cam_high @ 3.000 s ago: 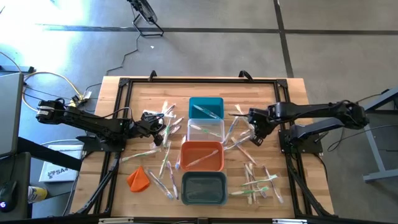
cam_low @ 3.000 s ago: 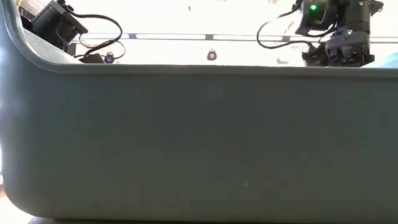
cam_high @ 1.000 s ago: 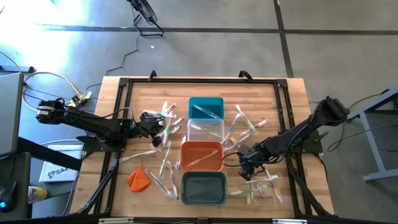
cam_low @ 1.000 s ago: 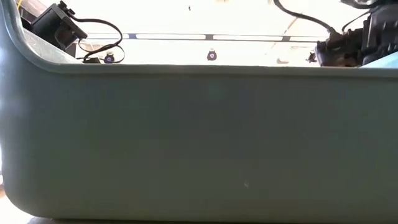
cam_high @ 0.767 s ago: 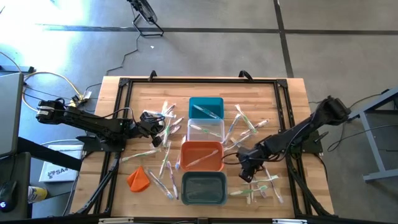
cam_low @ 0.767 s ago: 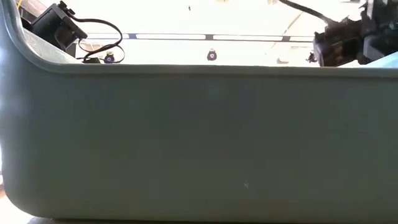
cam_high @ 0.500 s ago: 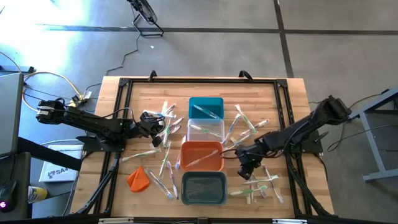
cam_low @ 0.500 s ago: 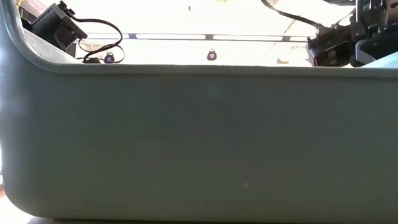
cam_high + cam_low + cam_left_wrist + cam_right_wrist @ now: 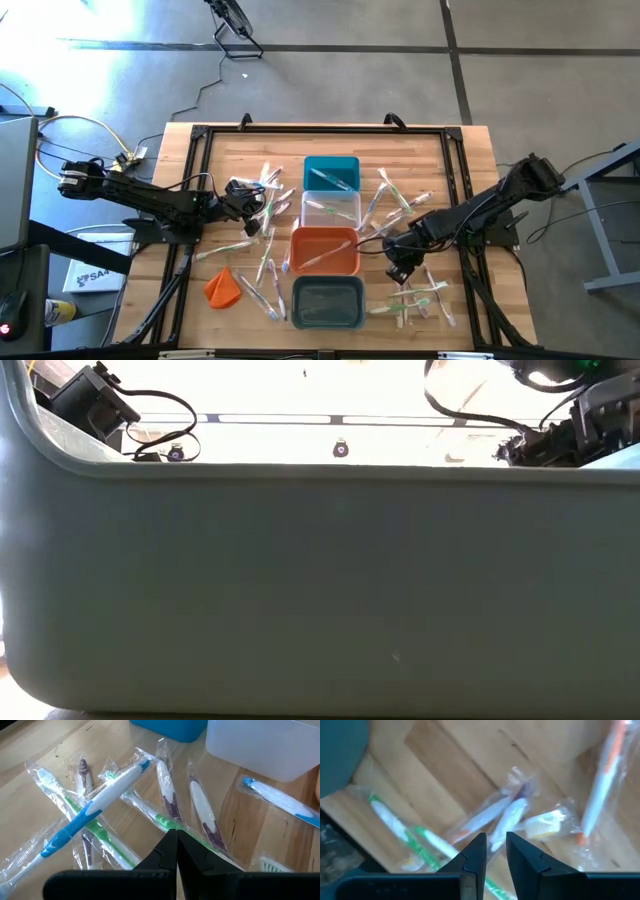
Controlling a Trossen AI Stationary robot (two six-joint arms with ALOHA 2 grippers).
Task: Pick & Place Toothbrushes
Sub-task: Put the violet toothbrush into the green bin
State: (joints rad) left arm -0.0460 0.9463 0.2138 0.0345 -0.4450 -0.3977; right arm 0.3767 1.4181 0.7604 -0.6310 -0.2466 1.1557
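Next, my right gripper opens, takes the purple end (image 9: 522, 792) and pulls to loosen the pile, since the purple-and-white toothbrush lies crowded against the orange-and-white toothbrush.
Wrapped toothbrushes lie scattered flat on the wooden table: one group at the left (image 9: 262, 262), one at the far right (image 9: 392, 196), one at the near right (image 9: 420, 298). My right gripper (image 9: 398, 266) points steeply down over the near-right group. In the right wrist view its fingers (image 9: 496, 845) stand a narrow gap apart, with the end of a white toothbrush (image 9: 507, 822) running into the gap. My left gripper (image 9: 262, 207) is shut and hovers over the left toothbrushes (image 9: 100, 802). My right gripper comes at the white toothbrush's end (image 9: 496, 839) from above, one finger on each side of it. I cannot tell whether the fingers touch it. The toothbrush lies among others on the table.
Four bins stand in a row down the table's middle: teal (image 9: 331, 172), clear (image 9: 331, 209), orange (image 9: 325, 250) and grey (image 9: 328, 302). An orange cloth lump (image 9: 222, 287) lies near left. The grey bin's wall (image 9: 320, 590) fills the low view.
My right gripper has shifted slightly toward the far edge, and its wrist has rolled. The toothbrushes have not moved.
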